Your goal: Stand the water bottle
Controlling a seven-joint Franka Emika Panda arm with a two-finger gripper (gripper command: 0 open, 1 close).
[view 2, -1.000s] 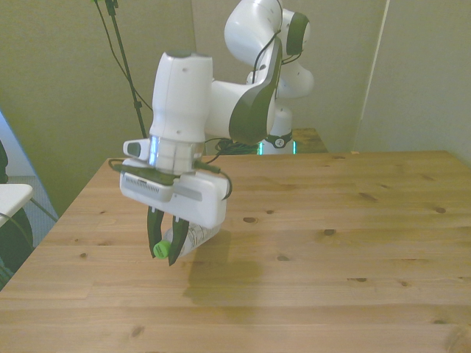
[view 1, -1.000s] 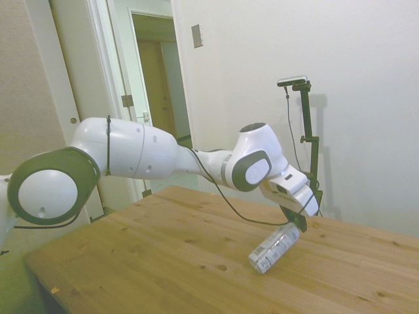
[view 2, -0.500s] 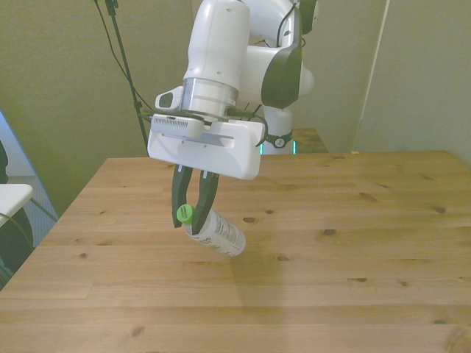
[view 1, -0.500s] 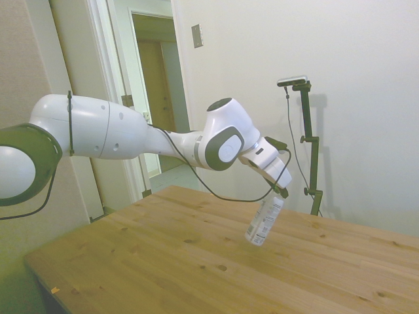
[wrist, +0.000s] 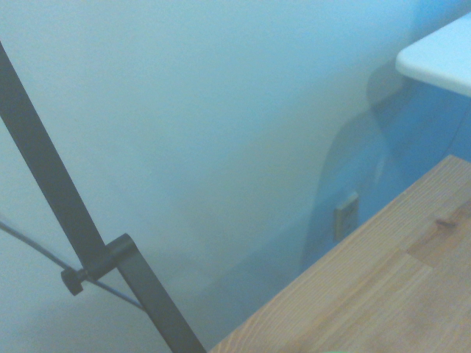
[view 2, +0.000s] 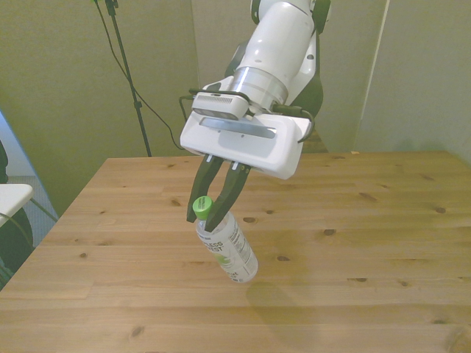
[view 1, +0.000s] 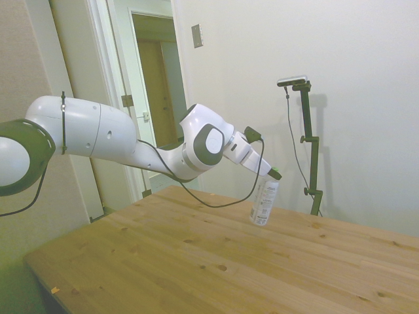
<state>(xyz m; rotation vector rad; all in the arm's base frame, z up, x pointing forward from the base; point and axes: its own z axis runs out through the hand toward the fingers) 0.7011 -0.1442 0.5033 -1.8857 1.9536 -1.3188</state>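
The robot's gripper needs to set the water bottle upright on the bare near part of the wooden table (view 2: pixel 245 320), next to the bottle's faint shadow. The bottle now hangs above the wooden table.
The water bottle (view 2: pixel 229 248) (view 1: pixel 264 201) is a slim plastic bottle with a green cap and a white printed label. It hangs in the air above the wooden table (view 2: pixel 353 220), cap up and nearly upright, tilted a little with its base toward the front view's right. My gripper (view 2: pixel 204 213) (view 1: pixel 273 174) is shut on the bottle's neck just under the green cap (view 2: pixel 199 207). In the side view the base hangs a short way above the tabletop (view 1: pixel 196 255). The wrist view shows a wall, a dark jointed stand, a white tabletop and a table corner (wrist: pixel 383 294), not the bottle.
An open doorway (view 1: pixel 157 85) lies behind the arm in the side view. At the front view's far left, beside the table, sits a white object (view 2: pixel 11 197). The table's left edge (view 2: pixel 44 235) in the front view lies well out to the left of the gripper.
The arm has lifted and swung the bottle from lying low and slanted on the table to hanging nearly upright in the air. The grip on the neck has held throughout.
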